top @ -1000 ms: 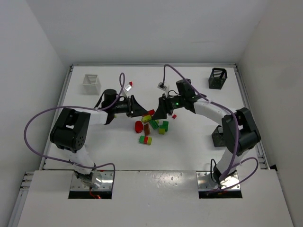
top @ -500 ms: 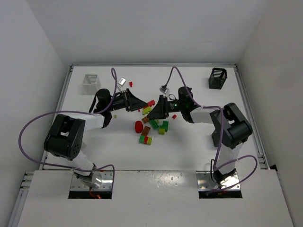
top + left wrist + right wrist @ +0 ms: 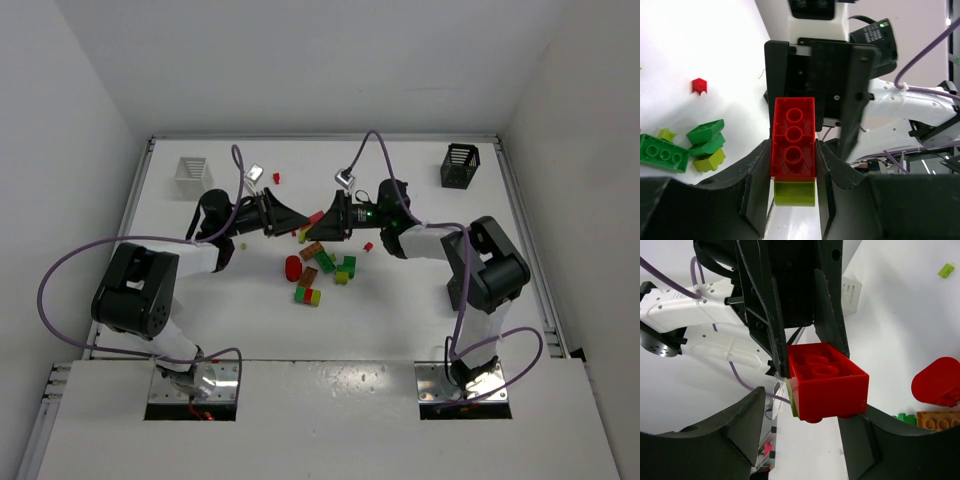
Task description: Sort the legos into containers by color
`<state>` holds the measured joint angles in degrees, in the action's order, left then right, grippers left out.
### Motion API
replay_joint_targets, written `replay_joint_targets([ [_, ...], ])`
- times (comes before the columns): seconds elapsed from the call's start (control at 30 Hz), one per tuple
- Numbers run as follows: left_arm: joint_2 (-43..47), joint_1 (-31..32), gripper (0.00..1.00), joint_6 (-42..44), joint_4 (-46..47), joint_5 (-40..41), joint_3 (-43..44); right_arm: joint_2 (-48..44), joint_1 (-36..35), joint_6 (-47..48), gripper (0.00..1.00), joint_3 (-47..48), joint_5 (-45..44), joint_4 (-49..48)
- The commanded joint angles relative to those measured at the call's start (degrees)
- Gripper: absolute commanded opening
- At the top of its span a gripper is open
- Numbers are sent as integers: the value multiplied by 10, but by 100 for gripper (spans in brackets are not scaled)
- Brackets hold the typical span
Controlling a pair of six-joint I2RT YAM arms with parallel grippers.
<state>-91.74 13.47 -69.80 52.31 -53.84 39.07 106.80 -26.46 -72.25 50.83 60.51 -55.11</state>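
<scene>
The clump's red brick will go down on the bare table point(image 3: 277, 256) beside the red rounded piece, and my left gripper will let go of it there.
My left gripper point(image 3: 793, 151) point(image 3: 289, 217) is shut on a clump of two legos, a red brick point(image 3: 793, 135) stuck on a yellow-green brick point(image 3: 794, 193). It holds them above the table's middle. My right gripper point(image 3: 807, 407) point(image 3: 329, 221) faces it nose to nose and is open, its fingers on either side of the red brick's point(image 3: 827, 380) free end; a gap shows at its left finger. Loose legos lie below: a red rounded piece point(image 3: 293, 267), an orange-brown brick point(image 3: 311, 250), green bricks point(image 3: 325, 262) and a mixed clump point(image 3: 308, 296). A white container point(image 3: 194, 173) stands far left, a black container point(image 3: 460, 165) far right.
Small red bits point(image 3: 368, 246) lie at the back point(image 3: 276, 178) and beside the right arm. Purple cables loop over both arms. Raised walls edge the table at the left, back and right.
The left gripper rose away from the pile with the red and yellow-green clump. The right gripper followed and now brackets the red brick's free end.
</scene>
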Motion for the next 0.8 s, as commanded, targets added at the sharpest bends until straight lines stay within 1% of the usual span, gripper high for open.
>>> replay_joint_targets([
  [0.0,10,-4,0,2,29,1,-2,2,-9,3,53,19,0,-49],
  [0.03,10,-4,0,2,29,1,-2,2,-9,3,46,19,0,-49],
  [0.07,10,-4,0,2,29,1,-2,2,-9,3,35,19,0,-49],
  [0.13,10,-9,0,2,29,1,-2,2,-9,10,27,19,7,-44],
  [0.17,10,-9,0,2,29,1,-2,2,-9,10,19,14,7,-38],
  [0.27,3,-14,0,2,29,7,3,-19,-9,28,8,-16,12,-26],
  [0.4,-34,-21,0,8,24,7,32,-50,-9,63,3,-64,17,4],
  [0.47,-65,-38,0,19,24,7,50,-77,-9,83,3,-87,22,43],
  [0.5,-75,-38,0,19,17,7,57,-84,-3,112,3,-93,22,61],
  [0.57,-93,-45,0,47,-1,7,78,-105,-3,163,1,-93,10,154],
  [0.6,-106,-45,0,67,-20,7,89,-110,3,209,1,-80,0,216],
  [0.63,-106,-45,0,118,-81,7,100,-110,3,298,1,-56,-30,325],
  [0.67,-114,-45,0,147,-111,17,118,-110,3,336,1,-43,-52,374],
  [0.7,-114,-45,0,180,-146,26,130,-110,3,396,0,-29,-75,414],
  [0.73,-114,-37,0,221,-195,43,144,-110,3,418,0,-2,-128,444],
  [0.77,-114,-25,0,316,-315,66,162,-103,3,440,0,14,-158,500],
])
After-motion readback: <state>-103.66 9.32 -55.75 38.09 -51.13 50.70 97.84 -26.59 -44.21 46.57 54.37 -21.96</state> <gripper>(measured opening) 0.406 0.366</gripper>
